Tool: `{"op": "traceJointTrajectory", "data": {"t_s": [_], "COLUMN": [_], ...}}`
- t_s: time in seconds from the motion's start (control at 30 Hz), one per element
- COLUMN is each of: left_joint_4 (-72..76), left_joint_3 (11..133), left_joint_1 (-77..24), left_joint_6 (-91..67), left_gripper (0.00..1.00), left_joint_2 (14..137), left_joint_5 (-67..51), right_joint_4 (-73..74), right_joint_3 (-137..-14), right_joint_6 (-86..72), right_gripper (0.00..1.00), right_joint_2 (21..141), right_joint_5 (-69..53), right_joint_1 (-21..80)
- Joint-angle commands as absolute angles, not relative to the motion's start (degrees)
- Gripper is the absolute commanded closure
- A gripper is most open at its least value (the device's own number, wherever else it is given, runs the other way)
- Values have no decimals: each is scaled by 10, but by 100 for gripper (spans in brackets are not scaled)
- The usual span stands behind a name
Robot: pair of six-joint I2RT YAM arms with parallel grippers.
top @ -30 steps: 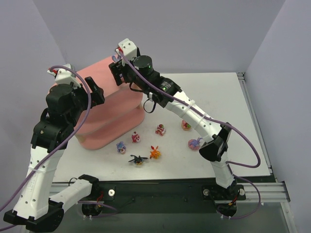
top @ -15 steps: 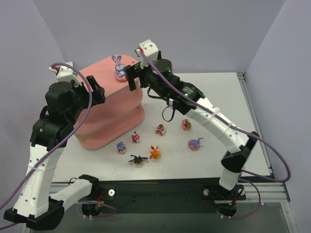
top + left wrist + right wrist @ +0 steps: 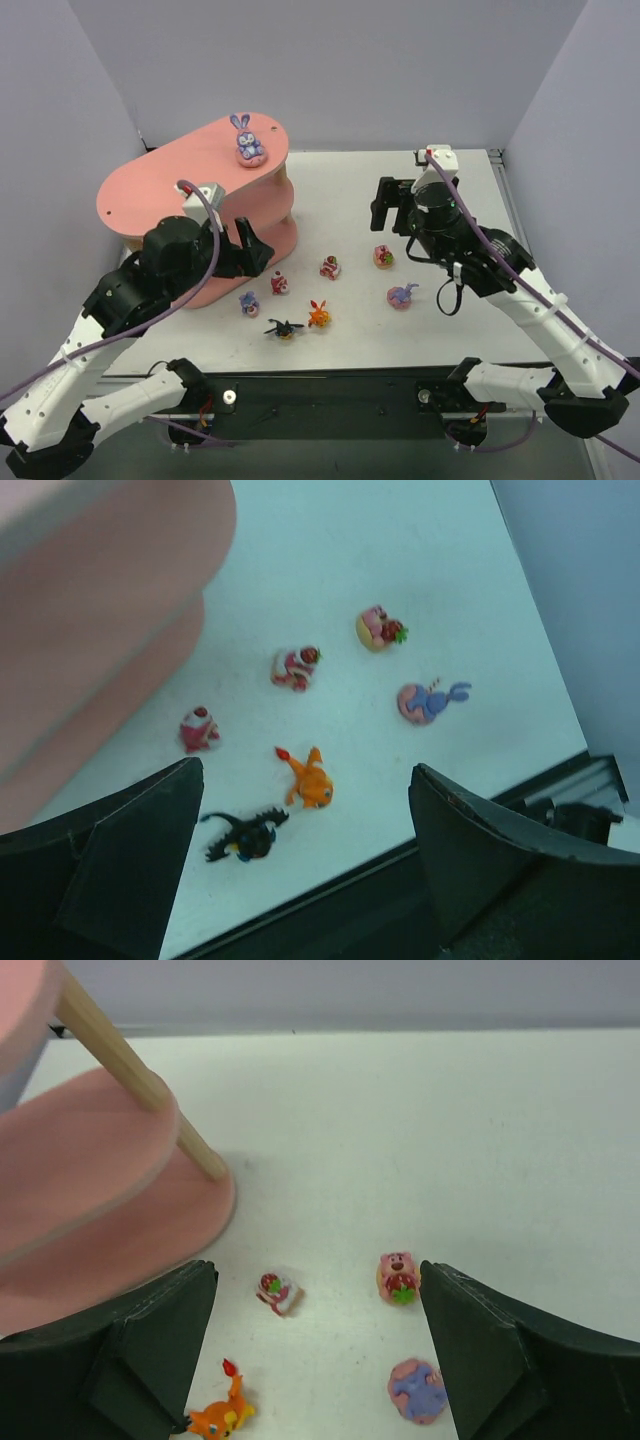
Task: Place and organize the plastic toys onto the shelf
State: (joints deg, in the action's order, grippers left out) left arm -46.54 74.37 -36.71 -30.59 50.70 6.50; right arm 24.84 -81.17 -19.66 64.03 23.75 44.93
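I close my left gripper next on the blue bunny's head (image 3: 248, 300), on the table between the lower front of the shelf and the black spiky toy.
The salmon-pink shelf (image 3: 150, 190) stands at the back left, and a blue long-eared bunny (image 3: 246, 141) sits upright on its top board. Several plastic toys lie on the table in front: a blue bunny (image 3: 248, 302), a black spiky one (image 3: 285, 328), an orange one (image 3: 319, 315), pink-red ones (image 3: 279, 284) (image 3: 330, 267), a pink bear (image 3: 383, 257) and a purple bunny (image 3: 402, 295). My left gripper (image 3: 243, 252) hangs open by the shelf's lower front, above the table near the small blue bunny (image 3: 245, 836). My right gripper (image 3: 392, 208) is open above the pink bear (image 3: 399, 1277).
A black rail (image 3: 330, 385) runs along the table's near edge, and a metal rail (image 3: 520, 230) along its right edge. Grey walls close in the back and sides. A wooden post (image 3: 130, 1070) joins the shelf's boards.
My right gripper opened at the shelf top, left the blue bunny there and swung back right over the table. My left arm dropped from beside the shelf to its front.
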Motion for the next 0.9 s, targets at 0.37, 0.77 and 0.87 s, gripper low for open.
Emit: {"op": "traceJointTrajectory", "data": {"t_s": [0.37, 0.77, 0.87], "left_joint_4": [-558, -620, -603], "left_joint_3": [515, 432, 416], "left_joint_1": [-722, -715, -696], "left_joint_6": [-689, -957, -969], "left_gripper": [10, 14, 14], "left_joint_2": [503, 610, 633], "left_joint_5": [456, 592, 578], "right_joint_4": [301, 316, 322], "right_joint_3": [-768, -738, -740], "right_joint_6": [-260, -253, -248], "right_gripper": [16, 17, 17], "right_joint_2": [693, 689, 687], "right_joint_5": [190, 165, 164], "right_joint_1": [410, 378, 374]}}
